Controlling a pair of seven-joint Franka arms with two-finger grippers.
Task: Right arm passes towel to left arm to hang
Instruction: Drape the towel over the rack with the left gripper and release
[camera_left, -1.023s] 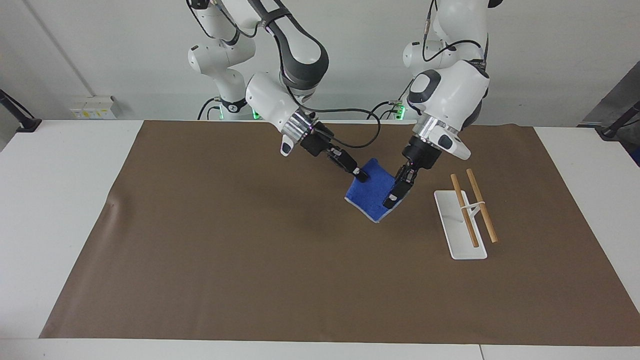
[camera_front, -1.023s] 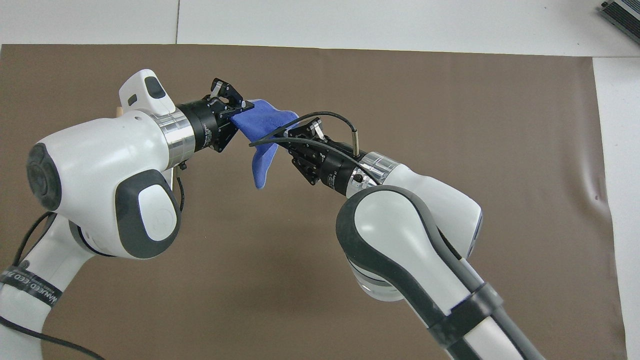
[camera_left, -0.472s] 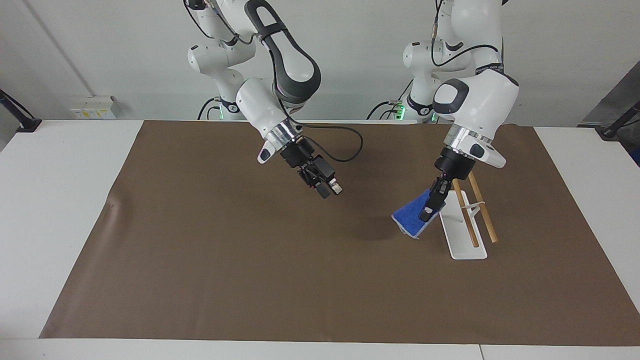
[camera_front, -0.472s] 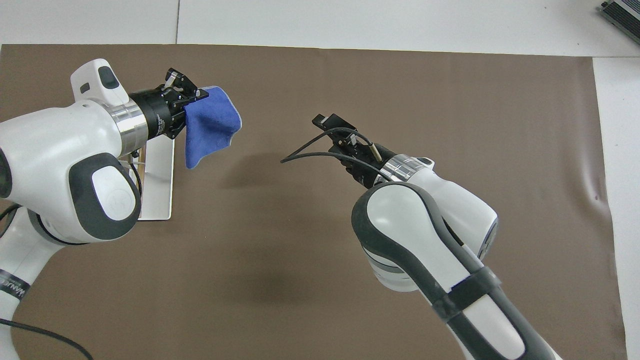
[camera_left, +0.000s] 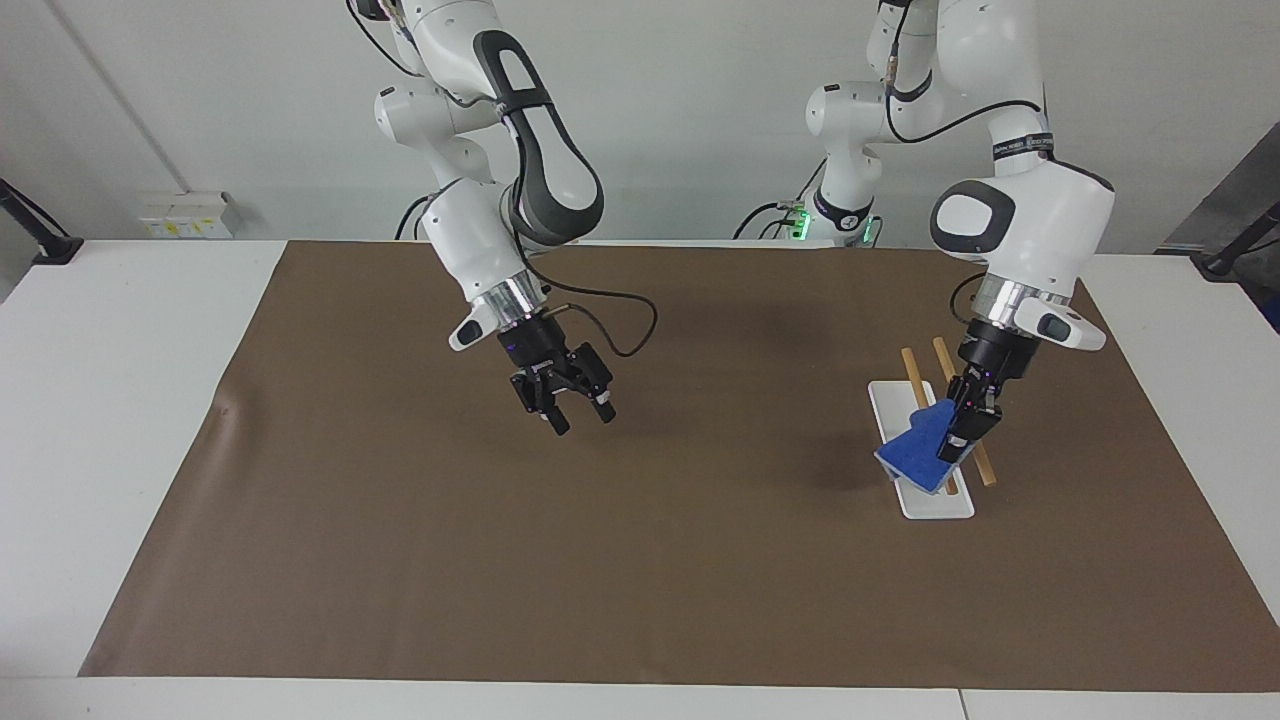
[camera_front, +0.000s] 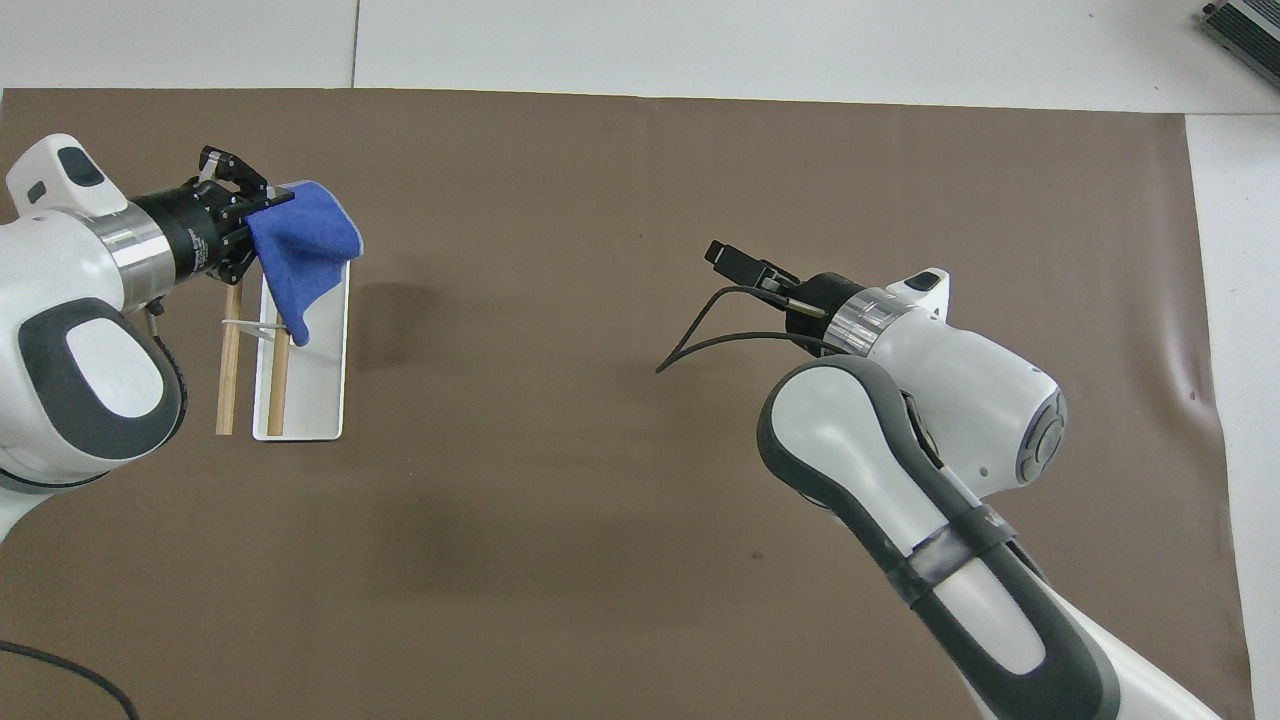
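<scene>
My left gripper is to let go of the blue towel. Then the towel will rest draped over both wooden rods of the small rack (camera_front: 277, 289).
The blue towel (camera_left: 918, 452) hangs from my left gripper (camera_left: 963, 432), which is shut on its upper edge. The towel dangles over the small rack's white base (camera_left: 938, 505), beside its two wooden rods (camera_left: 912, 372), at the left arm's end of the table. In the overhead view the towel (camera_front: 300, 245) drapes from the left gripper (camera_front: 250, 205) across the rack base (camera_front: 315, 400) and one rod (camera_front: 278, 385). I cannot tell whether it touches the rods. My right gripper (camera_left: 582, 420) is open and empty, up over the brown mat's middle; it also shows in the overhead view (camera_front: 730, 258).
A brown mat (camera_left: 640, 580) covers most of the white table (camera_left: 130, 330). A black cable (camera_left: 625, 320) loops from the right arm's wrist.
The right gripper let go of the towel and drew back toward its own end. The left gripper carried the towel from the mat's middle to over the rack.
</scene>
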